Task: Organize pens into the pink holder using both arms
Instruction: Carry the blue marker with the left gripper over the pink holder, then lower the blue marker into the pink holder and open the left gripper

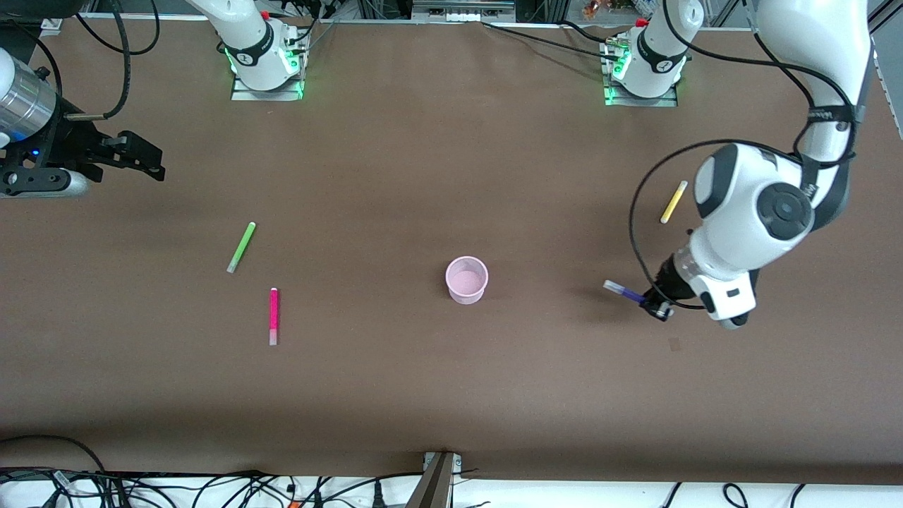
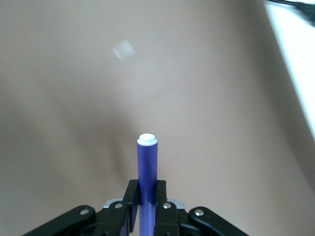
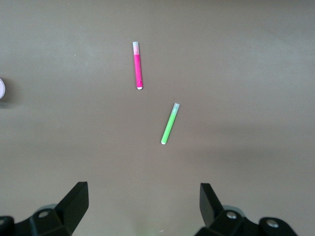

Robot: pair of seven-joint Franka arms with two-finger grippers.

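Next, my left gripper lets go of the dark purple pen inside the empty pink holder (image 1: 470,281), leaning on the holder's rim.
My left gripper (image 1: 652,302) is shut on the dark purple pen (image 1: 623,290) and holds it a little above the table, toward the left arm's end from the pink holder (image 1: 466,291). In the left wrist view the purple pen (image 2: 147,164) sticks out between the fingers of the left gripper (image 2: 147,196). The yellow pen (image 1: 674,202) lies beside the left arm. My right gripper (image 1: 152,164) is open and empty at the right arm's end. The green pen (image 1: 240,247) and the magenta pen (image 1: 274,316) lie on the table; both show in the right wrist view, green (image 3: 170,124) and magenta (image 3: 138,65), ahead of the right gripper (image 3: 142,196).
The brown table (image 1: 451,395) carries only the pens and the cup. The cup stands upright near the middle; its edge shows in the right wrist view (image 3: 1,88). Cables run along the table's edge nearest the front camera (image 1: 211,487).
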